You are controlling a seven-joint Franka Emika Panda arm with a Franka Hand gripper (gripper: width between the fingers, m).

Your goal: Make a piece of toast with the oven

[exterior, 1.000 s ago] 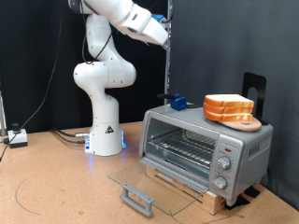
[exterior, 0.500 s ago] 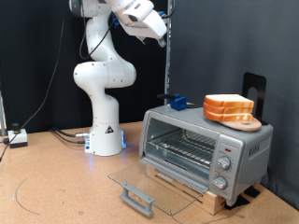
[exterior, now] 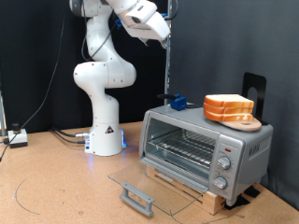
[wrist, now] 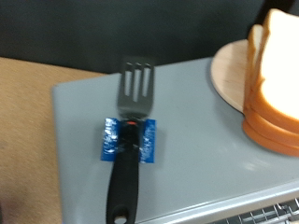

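Next, the gripper needs to go to the black-handled fork and close on the blue holder (exterior: 178,103) (wrist: 128,139), where the fork's handle joins its metal head.
The silver oven (exterior: 206,149) stands at the exterior view's right, its glass door (exterior: 154,185) folded down flat and its wire rack (exterior: 182,145) showing. I see no single slice apart from the stack of bread slices (exterior: 229,107) on a round wooden board (wrist: 229,70) on the oven's top (wrist: 187,159). A black-handled fork lies on a blue holder (wrist: 129,140) beside the stack (wrist: 276,75). My gripper (exterior: 164,35) is high above the oven's left end, holding nothing I can see. Its fingers do not show in the wrist view.
The white robot base (exterior: 103,131) stands behind the oven, towards the exterior view's left. The door's grey bar handle (exterior: 137,198) sticks out over the table. A column of knobs (exterior: 222,168) is on the oven's right front. A black stand (exterior: 254,89) rises behind the bread.
The hand has shifted a little and is still moving. The oven, bread and fork have not moved.
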